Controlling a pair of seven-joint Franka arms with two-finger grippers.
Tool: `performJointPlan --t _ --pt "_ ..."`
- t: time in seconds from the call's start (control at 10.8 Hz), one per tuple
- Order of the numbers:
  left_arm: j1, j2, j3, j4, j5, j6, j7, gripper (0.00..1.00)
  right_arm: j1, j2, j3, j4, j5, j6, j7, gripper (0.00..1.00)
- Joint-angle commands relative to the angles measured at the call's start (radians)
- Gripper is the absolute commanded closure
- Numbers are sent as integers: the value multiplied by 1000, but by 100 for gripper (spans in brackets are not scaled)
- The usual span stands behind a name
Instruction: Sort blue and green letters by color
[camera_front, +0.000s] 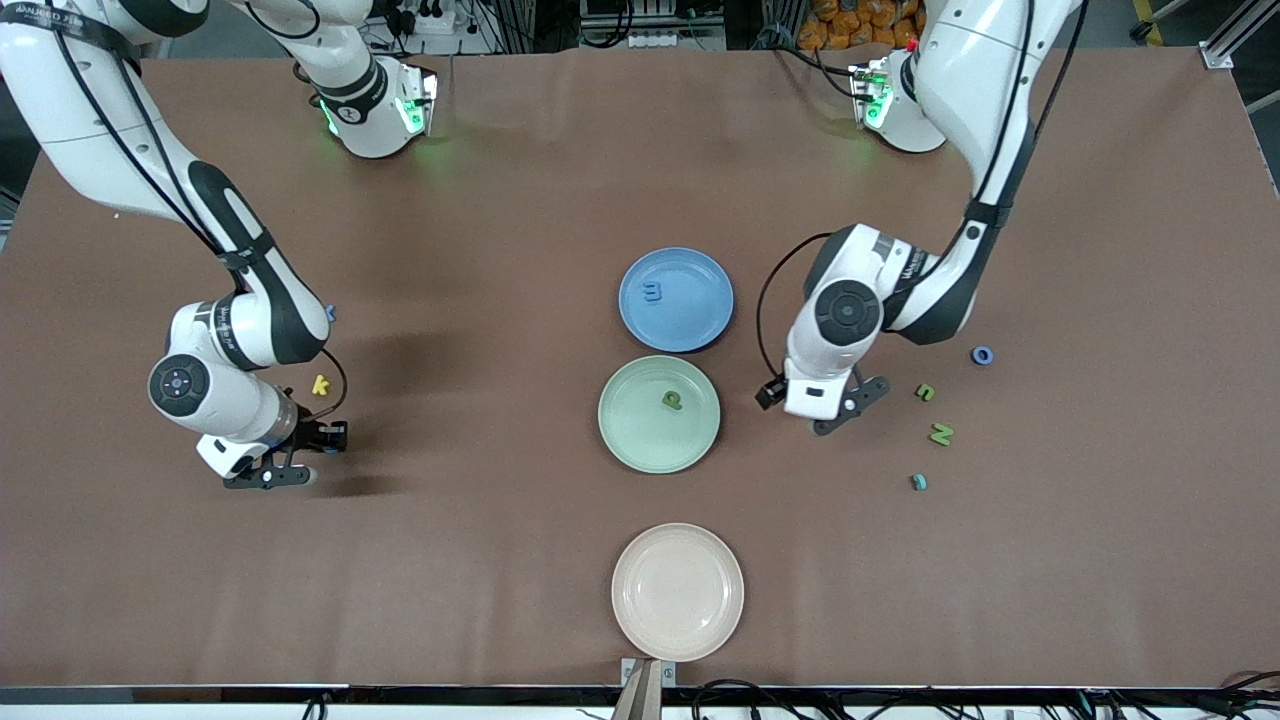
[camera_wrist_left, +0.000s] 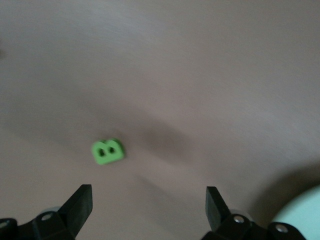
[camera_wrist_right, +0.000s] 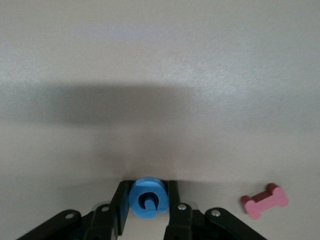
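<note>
Next, my right gripper lets go of the blue G near the middle of the blue plate (camera_front: 671, 300), beside the blue E.
My right gripper (camera_front: 268, 477) is shut on a blue G (camera_wrist_right: 147, 200), low over the table at the right arm's end; it also shows in the right wrist view (camera_wrist_right: 147, 187). My left gripper (camera_front: 850, 408) is open beside the green plate (camera_front: 659, 445). In the left wrist view (camera_wrist_left: 147, 196) a green B (camera_wrist_left: 107, 151) lies on the table just ahead of the open fingers; the arm hides it in the front view. A blue E (camera_front: 652, 291) lies on the blue plate (camera_front: 700, 320), a green p (camera_front: 672, 400) on the green plate. A blue O (camera_front: 983, 355), green n (camera_front: 925, 392) and green N (camera_front: 941, 434) lie toward the left arm's end.
An empty white plate (camera_front: 677, 590) sits nearest the front camera. A yellow k (camera_front: 320, 385) lies by the right arm. A small red piece (camera_wrist_right: 265, 200) lies beside the right gripper. A small teal-blue piece (camera_front: 918, 482) lies nearer the camera than the N. A blue bit (camera_front: 331, 313) peeks out beside the right arm.
</note>
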Motion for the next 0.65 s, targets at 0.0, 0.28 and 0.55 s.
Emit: performJointPlan --t 0.0,0.28,0.55 --pt "61 -158 -4 -291 20 257 -60 0 57 -26 17 -18 -16 -64 156 100" --pt "64 -141 1 -381 36 418 -222 0 80 -35 147 -7 -15 -146 387 100" --pt "64 -112 21 -342 43 374 -287 0 159 -35 282 -6 -15 -238 725 100"
